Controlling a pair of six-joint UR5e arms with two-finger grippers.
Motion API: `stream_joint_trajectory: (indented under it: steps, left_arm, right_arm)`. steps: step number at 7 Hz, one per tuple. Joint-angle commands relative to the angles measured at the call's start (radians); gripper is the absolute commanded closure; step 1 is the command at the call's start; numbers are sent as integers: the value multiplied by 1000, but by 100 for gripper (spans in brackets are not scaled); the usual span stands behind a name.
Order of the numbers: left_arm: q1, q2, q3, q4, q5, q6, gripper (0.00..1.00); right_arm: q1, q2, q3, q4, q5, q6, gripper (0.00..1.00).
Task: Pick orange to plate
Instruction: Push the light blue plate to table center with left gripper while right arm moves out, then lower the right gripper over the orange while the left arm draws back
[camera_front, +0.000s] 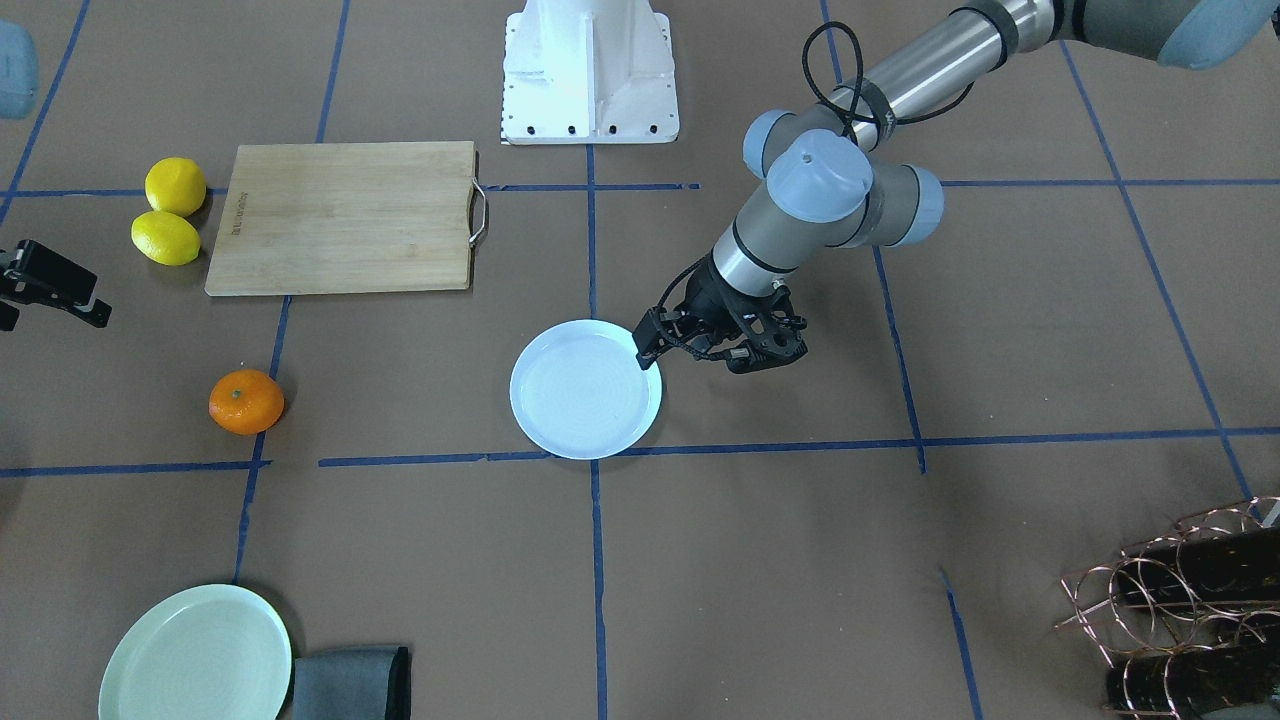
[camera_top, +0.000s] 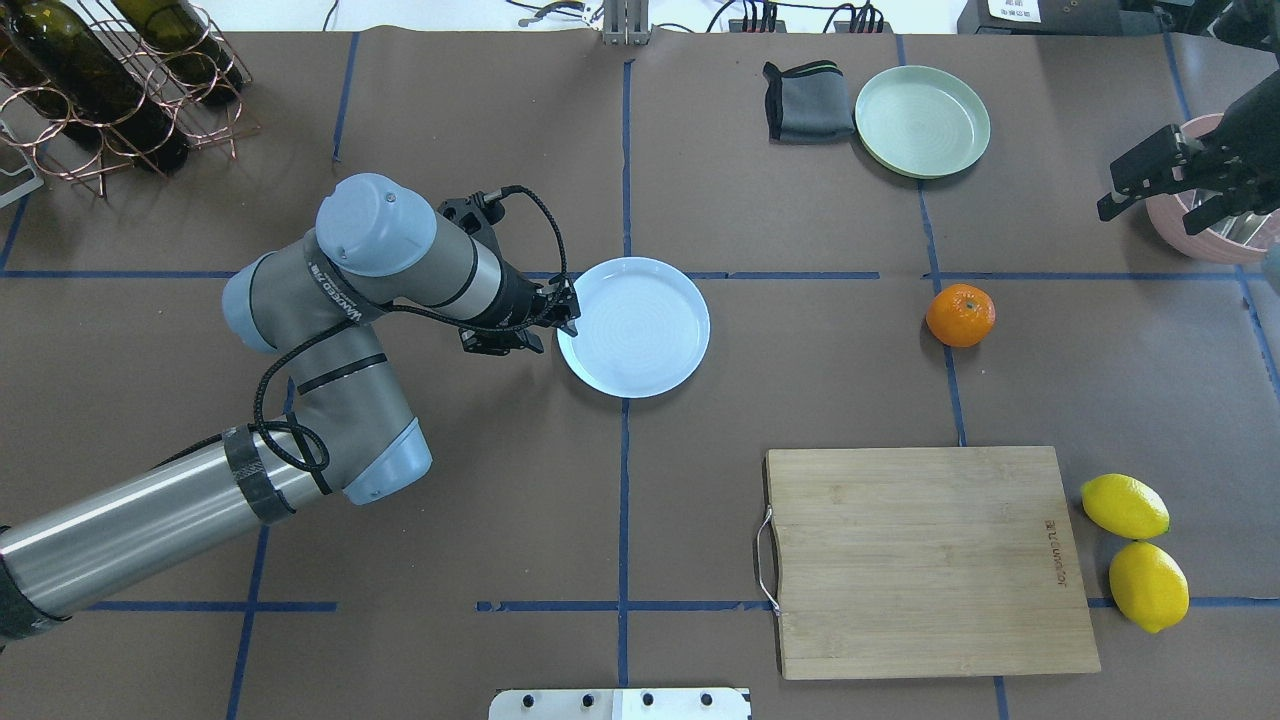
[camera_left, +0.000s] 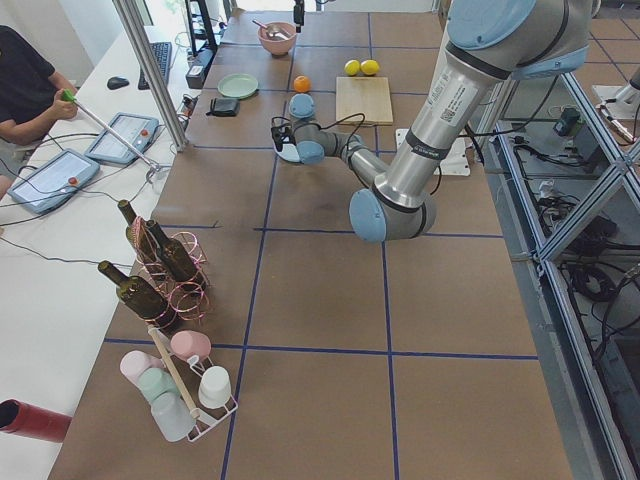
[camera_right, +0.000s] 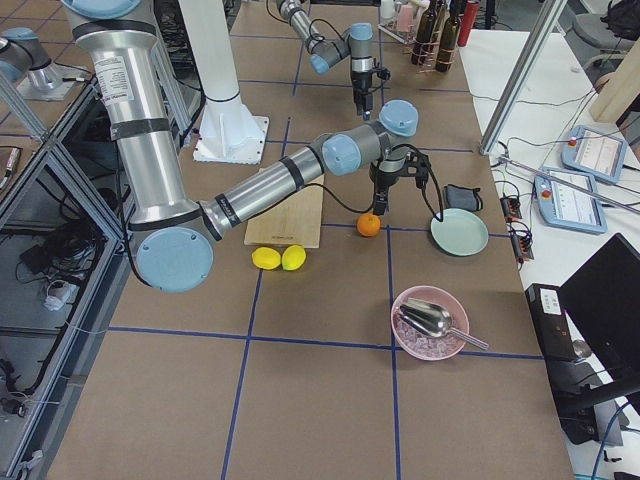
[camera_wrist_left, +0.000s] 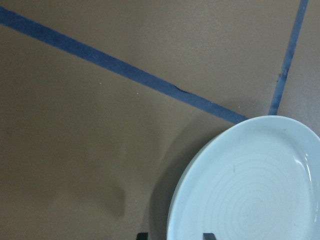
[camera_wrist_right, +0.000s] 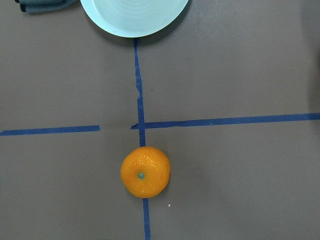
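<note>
My right gripper needs to close on the middle of the orange (camera_front: 247, 402) (camera_wrist_right: 145, 172). One finger will be on the side of the orange that faces the pale bluish-white plate.
The orange (camera_top: 960, 315) sits alone on the brown table to the right of centre, and the right wrist view looks straight down on the orange (camera_wrist_right: 145, 171). The pale bluish-white plate (camera_top: 640, 335) lies flat at mid-table. My left gripper (camera_top: 566, 310) is low at the plate's left rim; in the left wrist view two fingertips (camera_wrist_left: 142, 235) show apart, with the plate's (camera_wrist_left: 250, 190) rim between them. It looks open. My right gripper (camera_top: 1125, 190) hangs high at the far right, apart from the orange, open and holding nothing.
A wooden cutting board (camera_top: 925, 560) lies near the robot with two lemons (camera_top: 1125, 505) beside it. A mint-green plate (camera_top: 922, 120) and a grey cloth (camera_top: 805, 100) are at the far side. A pink bowl (camera_top: 1215, 225) sits far right, a wine rack (camera_top: 100, 80) far left.
</note>
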Motion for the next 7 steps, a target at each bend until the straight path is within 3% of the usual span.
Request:
stream_joint_trajectory:
  steps: [1, 2, 3, 4, 7]
  left_arm:
    - [-79, 60, -84, 51, -62, 121, 0]
    - [-115, 85, -151, 164, -62, 245, 0]
    - [-155, 86, -209, 294, -59, 372, 0]
    - [-189, 105, -250, 346, -56, 478, 0]
    - [-246, 143, -261, 343, -48, 522, 0]
  right_arm:
    - [-116, -20, -29, 190, -109, 183, 0]
    - [-187, -40, -39, 282, -162, 273, 0]
    - [-250, -52, -42, 323, -228, 304, 0]
    - [-287, -51, -60, 326, -268, 303, 0]
    - [-365, -36, -149, 394, -360, 295, 0]
